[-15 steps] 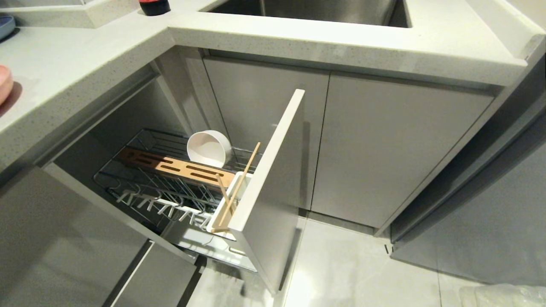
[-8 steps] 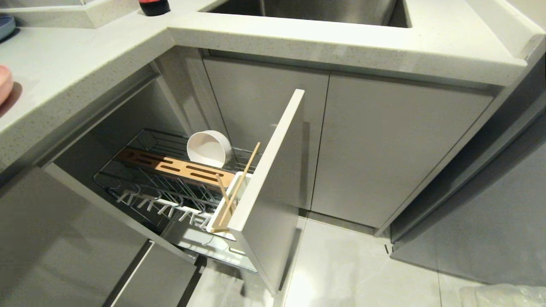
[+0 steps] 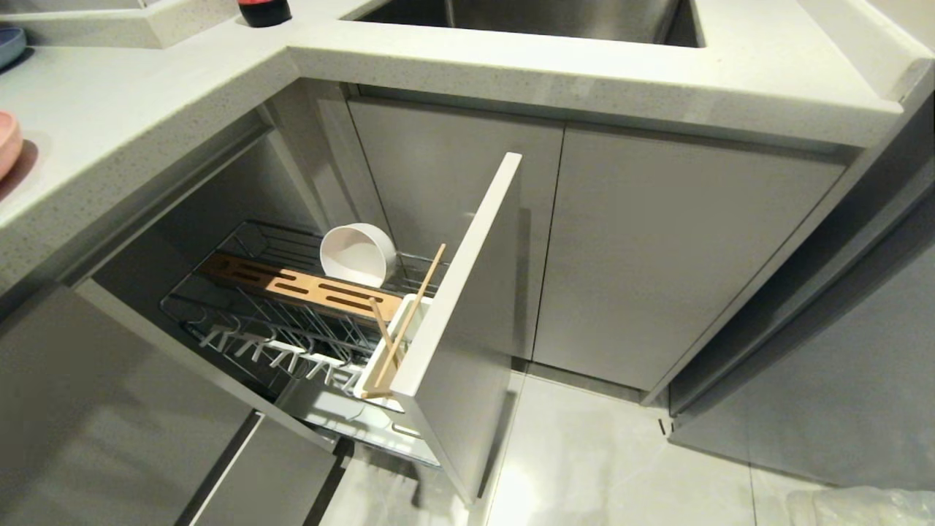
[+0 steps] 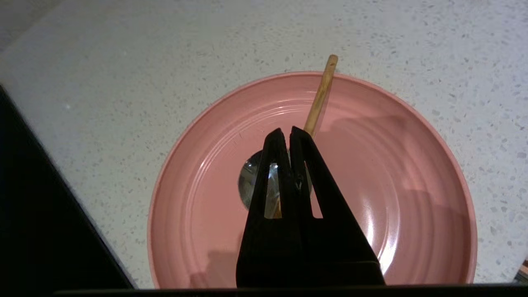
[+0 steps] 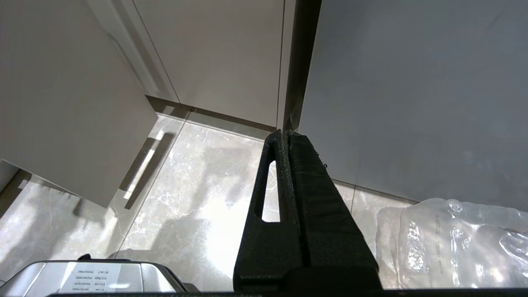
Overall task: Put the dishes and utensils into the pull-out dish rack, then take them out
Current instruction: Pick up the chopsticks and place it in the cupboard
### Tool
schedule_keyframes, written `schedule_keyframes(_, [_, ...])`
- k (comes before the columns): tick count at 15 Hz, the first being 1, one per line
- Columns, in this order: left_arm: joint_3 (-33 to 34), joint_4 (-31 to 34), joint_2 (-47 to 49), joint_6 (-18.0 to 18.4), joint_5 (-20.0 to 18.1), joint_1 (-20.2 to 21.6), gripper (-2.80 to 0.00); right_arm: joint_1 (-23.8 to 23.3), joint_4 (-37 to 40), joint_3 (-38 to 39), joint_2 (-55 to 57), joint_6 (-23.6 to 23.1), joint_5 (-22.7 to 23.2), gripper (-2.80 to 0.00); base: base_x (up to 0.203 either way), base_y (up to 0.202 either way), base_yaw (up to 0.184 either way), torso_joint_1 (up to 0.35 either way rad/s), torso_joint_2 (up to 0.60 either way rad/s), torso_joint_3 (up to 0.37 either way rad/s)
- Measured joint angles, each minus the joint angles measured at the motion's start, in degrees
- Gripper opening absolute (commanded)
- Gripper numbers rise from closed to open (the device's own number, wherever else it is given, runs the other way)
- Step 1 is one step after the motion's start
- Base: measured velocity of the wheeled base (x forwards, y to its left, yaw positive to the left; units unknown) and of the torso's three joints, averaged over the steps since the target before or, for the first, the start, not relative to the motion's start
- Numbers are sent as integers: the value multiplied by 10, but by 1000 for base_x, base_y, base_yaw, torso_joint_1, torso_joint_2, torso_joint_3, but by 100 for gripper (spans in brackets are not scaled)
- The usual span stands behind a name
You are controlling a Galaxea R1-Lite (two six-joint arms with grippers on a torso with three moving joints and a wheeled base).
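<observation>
Next, my empty left gripper should move over to the white utensil cup (image 3: 417, 315) and open around the longer chopstick.
The pull-out dish rack (image 3: 241, 292) stands drawn out below the counter, behind its pale grey front panel (image 3: 467, 307). A cream-white bowl (image 3: 358, 254) lies tipped on its side at the rack's back. Two chopsticks (image 3: 405, 321) lean in the white utensil cup (image 3: 365, 380). On the counter sits the salmon-pink plate (image 4: 412, 185), only its edge (image 3: 7, 142) showing in the head view. A metal spoon (image 4: 247, 181) with a wooden handle lies in it. My left gripper (image 4: 286, 131) hangs shut just over the spoon. My right gripper (image 5: 284, 133) is parked shut, low above the floor.
The speckled countertop (image 3: 146, 95) wraps the corner, with a steel sink (image 3: 526, 18) behind it. A dark red-topped object (image 3: 264, 11) and a blue dish (image 3: 9, 44) sit at the back left. A lower drawer (image 3: 263, 475) stands ajar. A clear plastic bag (image 5: 453, 243) lies on the floor.
At the head view's left edge the pink plate's sliver looks unchanged. The rack, bowl and chopsticks have not moved.
</observation>
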Motion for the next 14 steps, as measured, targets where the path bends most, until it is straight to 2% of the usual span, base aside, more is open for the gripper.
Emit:
schedule_keyframes(2, [-7, 10, 1, -6, -19, 3, -280, 0, 0, 0, 0, 0, 0, -280, 0, 0, 0, 0, 0, 0])
schedule_keyframes(3, [-11, 11, -3, -21, -31, -6, -280, 0, 0, 0, 0, 0, 0, -280, 0, 0, 0, 0, 0, 0])
schedule_keyframes(5, [-16, 21, -16, -55, -41, -57, -280, 0, 0, 0, 0, 0, 0, -280, 0, 0, 0, 0, 0, 0])
schedule_keyframes(7, [-17, 46, -32, -95, -35, -140, -280, 0, 0, 0, 0, 0, 0, -280, 0, 0, 0, 0, 0, 0])
schedule_keyframes(10, [-14, 95, -47, -127, -6, -264, -280, 0, 0, 0, 0, 0, 0, -280, 0, 0, 0, 0, 0, 0])
schedule_keyframes(12, [-8, 111, -45, -140, 27, -344, -280, 0, 0, 0, 0, 0, 0, -280, 0, 0, 0, 0, 0, 0])
schedule_keyframes(14, [-3, 115, -32, -154, 77, -427, -280, 0, 0, 0, 0, 0, 0, -280, 0, 0, 0, 0, 0, 0])
